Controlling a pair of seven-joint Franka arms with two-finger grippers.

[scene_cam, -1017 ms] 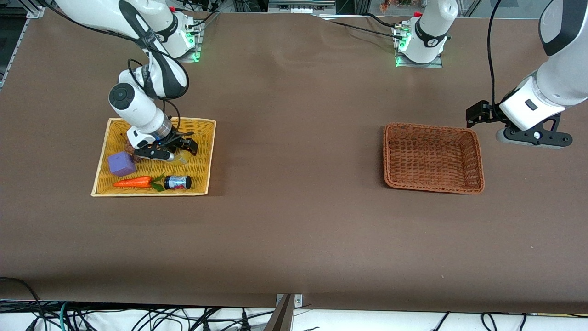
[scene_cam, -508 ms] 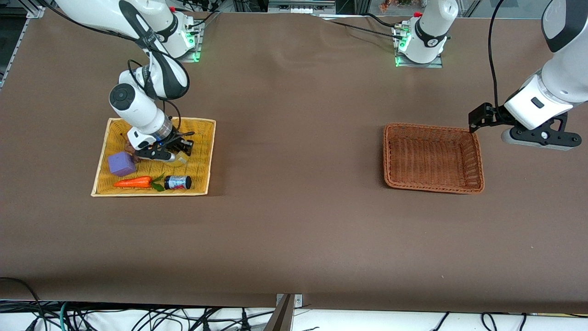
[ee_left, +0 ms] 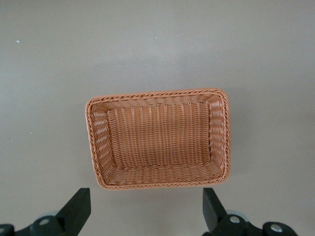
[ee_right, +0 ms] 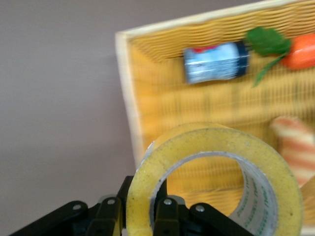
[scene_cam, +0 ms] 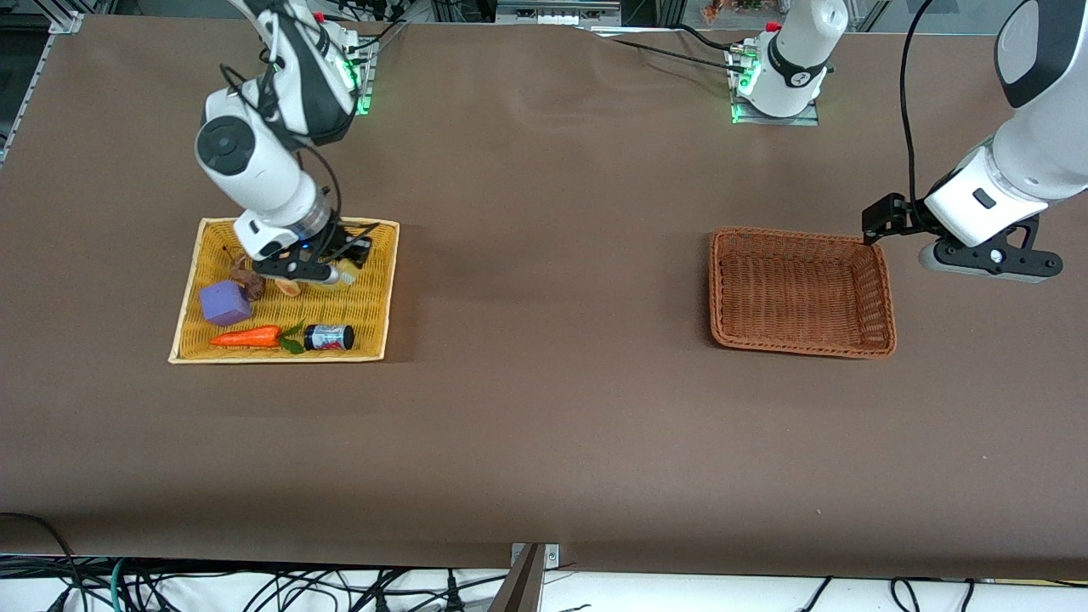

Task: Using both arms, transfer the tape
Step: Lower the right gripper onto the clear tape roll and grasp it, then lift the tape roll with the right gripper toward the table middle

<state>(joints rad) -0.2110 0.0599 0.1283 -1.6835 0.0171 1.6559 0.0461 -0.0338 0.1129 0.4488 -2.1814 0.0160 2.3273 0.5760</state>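
Note:
My right gripper needs to let go of the tape on the bare table midway [scene_cam: 551, 276] between the yellow tray and brown basket. The tape is now held above the yellow tray.
The tape [ee_right: 216, 182], a thick yellowish ring with a grey core, lies flat in my right gripper [ee_right: 144, 216]. The fingers are shut on its wall, one inside the ring and one outside. In the front view the right gripper [scene_cam: 333, 265] holds the tape [scene_cam: 345, 274] a little above the yellow tray [scene_cam: 387, 293]. My left gripper [scene_cam: 877, 221] hangs open and empty over the table beside the brown wicker basket [scene_cam: 799, 293], at its corner toward the left arm's end. In the left wrist view its fingers [ee_left: 78, 211] stand wide apart just off the basket's [ee_left: 157, 140] rim.
In the yellow tray lie a purple cube [scene_cam: 224, 303], a toy carrot [scene_cam: 246, 337], a small dark jar [scene_cam: 330, 337] and an orange-striped croissant toy [scene_cam: 287, 286]. The jar [ee_right: 215, 63], carrot [ee_right: 301, 51] and croissant [ee_right: 295, 147] also show under the tape in the right wrist view. The brown basket holds nothing.
My right gripper has risen from the tray floor with the tape pinched in it. My left gripper has shifted only slightly beside the basket.

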